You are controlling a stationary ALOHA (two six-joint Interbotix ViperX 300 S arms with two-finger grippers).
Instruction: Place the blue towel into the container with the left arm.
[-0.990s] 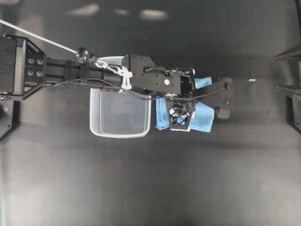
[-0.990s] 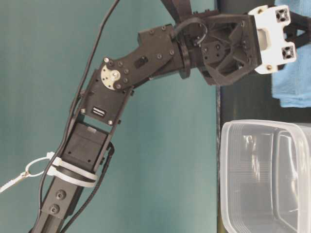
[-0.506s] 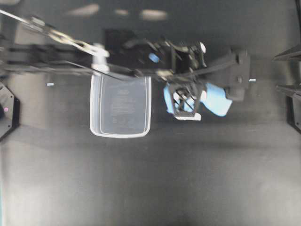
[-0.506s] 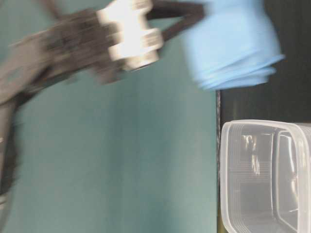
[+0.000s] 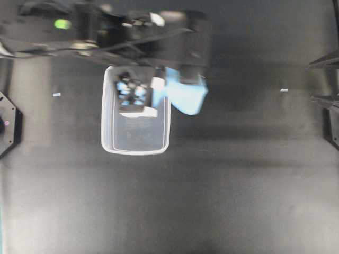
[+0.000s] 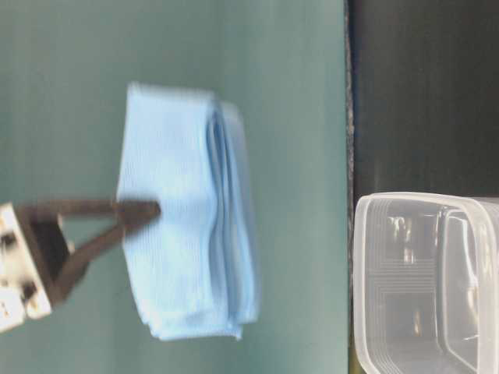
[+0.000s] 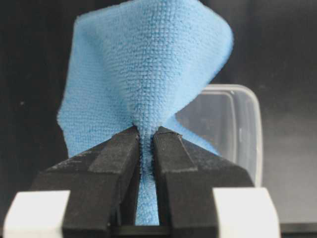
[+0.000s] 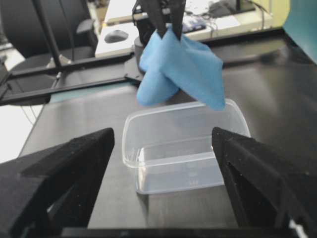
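My left gripper needs to release the blue towel so that it lies across the middle of the clear container's bottom [image 5: 139, 112].
My left gripper [image 7: 146, 134] is shut on a pinched fold of the blue towel [image 7: 148, 69] and holds it in the air. In the overhead view the blurred left gripper [image 5: 185, 74] carries the towel [image 5: 186, 96] beside the right rim of the clear container [image 5: 135, 132]. The table-level view shows the towel [image 6: 187, 210] hanging well above the container [image 6: 425, 280]. The right wrist view shows the towel [image 8: 178, 69] hanging over the empty container's [image 8: 183, 148] far rim. My right gripper [image 8: 163, 134] is open and empty, far from both.
The right arm's gripper [image 5: 322, 79] sits idle at the table's right edge. Two small white scraps [image 5: 284, 90] [image 5: 56, 94] lie on the dark table. A black arm base [image 5: 8, 124] stands at the left edge.
My left gripper has lifted the towel off the table and swung it left toward the container. The arm is blurred with motion. The right arm has not moved.
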